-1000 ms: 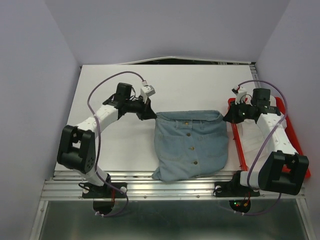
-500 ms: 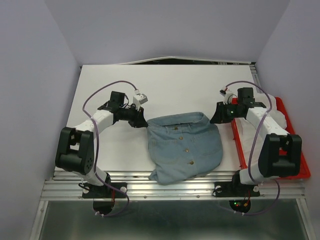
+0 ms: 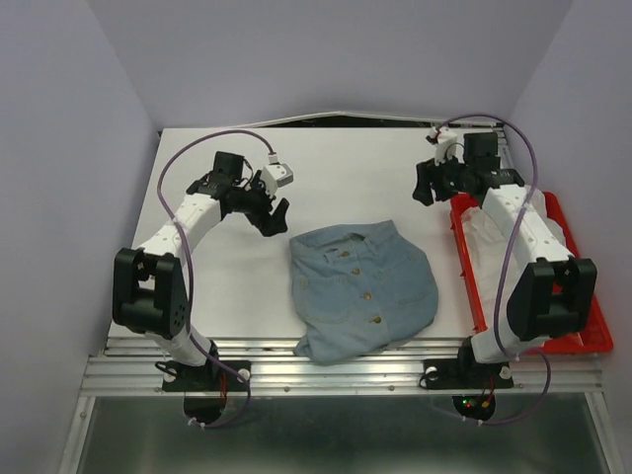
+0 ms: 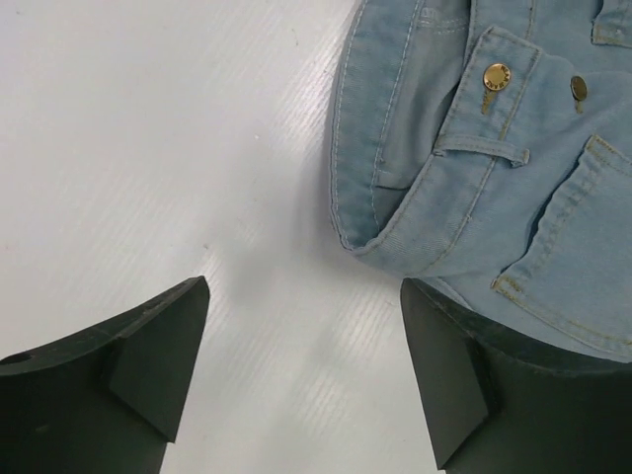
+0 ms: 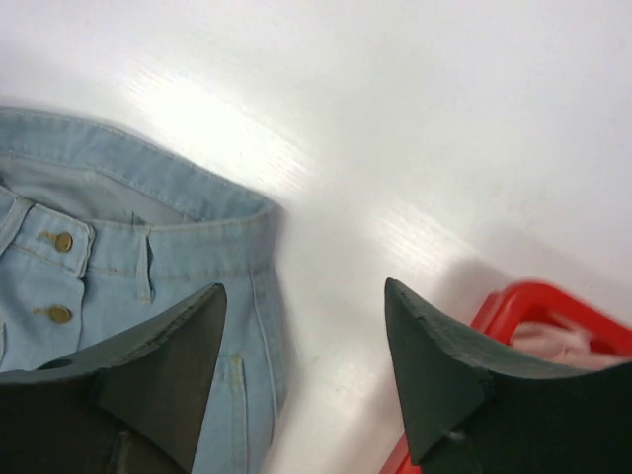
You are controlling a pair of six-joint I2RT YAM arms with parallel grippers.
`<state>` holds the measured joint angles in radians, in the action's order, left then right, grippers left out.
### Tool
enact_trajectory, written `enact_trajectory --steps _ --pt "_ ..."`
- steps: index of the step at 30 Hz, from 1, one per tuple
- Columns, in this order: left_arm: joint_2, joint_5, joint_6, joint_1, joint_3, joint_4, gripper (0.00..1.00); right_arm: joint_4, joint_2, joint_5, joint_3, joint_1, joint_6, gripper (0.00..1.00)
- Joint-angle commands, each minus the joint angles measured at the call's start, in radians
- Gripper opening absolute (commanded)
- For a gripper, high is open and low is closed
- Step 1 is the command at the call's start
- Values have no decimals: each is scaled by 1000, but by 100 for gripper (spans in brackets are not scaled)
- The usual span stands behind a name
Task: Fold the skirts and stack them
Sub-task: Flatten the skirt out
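Next, my left gripper pinches its corner (image 3: 294, 242) of the crumpled skirt's gaping waistband while my right gripper takes the other corner, to pull the skirt straight before folding.
One light-blue denim skirt (image 3: 362, 286) lies crumpled on the white table, its brass buttons facing up and its hem hanging over the near edge. The waistband corner (image 4: 395, 212) shows in the left wrist view, and the skirt's other corner (image 5: 252, 222) in the right wrist view. My left gripper (image 3: 274, 218) hovers open just left of and behind the skirt, holding nothing. My right gripper (image 3: 425, 185) is open too, lifted above the table behind the skirt's right corner, empty.
A red plastic tray (image 3: 573, 336) with white cloth (image 3: 494, 242) in it stands along the table's right edge, under my right arm; its corner (image 5: 513, 301) shows beside the right fingers. Grey walls close in both sides. A metal rail (image 3: 336, 367) runs along the near edge.
Both grippers were shut on the skirt's top corners and have opened, letting go. Both arms moved back and away. The skirt's waistband slid a little left and slumped, but the skirt stayed spread out.
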<state>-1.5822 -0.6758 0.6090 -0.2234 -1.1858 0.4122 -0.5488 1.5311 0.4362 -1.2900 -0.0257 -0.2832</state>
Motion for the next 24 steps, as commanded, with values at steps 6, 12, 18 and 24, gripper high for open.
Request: enact_trajectory --steps 6,12,18,24 --pt "11 42 -86 -68 21 -76 91 15 167 -143 -72 -210 -86 61" --pt "-8 104 40 -183 -9 -52 88 52 280 -168 -95 -223 -82 60" --pt "-114 105 78 -226 -64 -7 86 29 354 -127 -132 -223 -77 59" --pt "-163 113 112 -234 -80 20 86 15 371 -62 -140 -223 -63 30"
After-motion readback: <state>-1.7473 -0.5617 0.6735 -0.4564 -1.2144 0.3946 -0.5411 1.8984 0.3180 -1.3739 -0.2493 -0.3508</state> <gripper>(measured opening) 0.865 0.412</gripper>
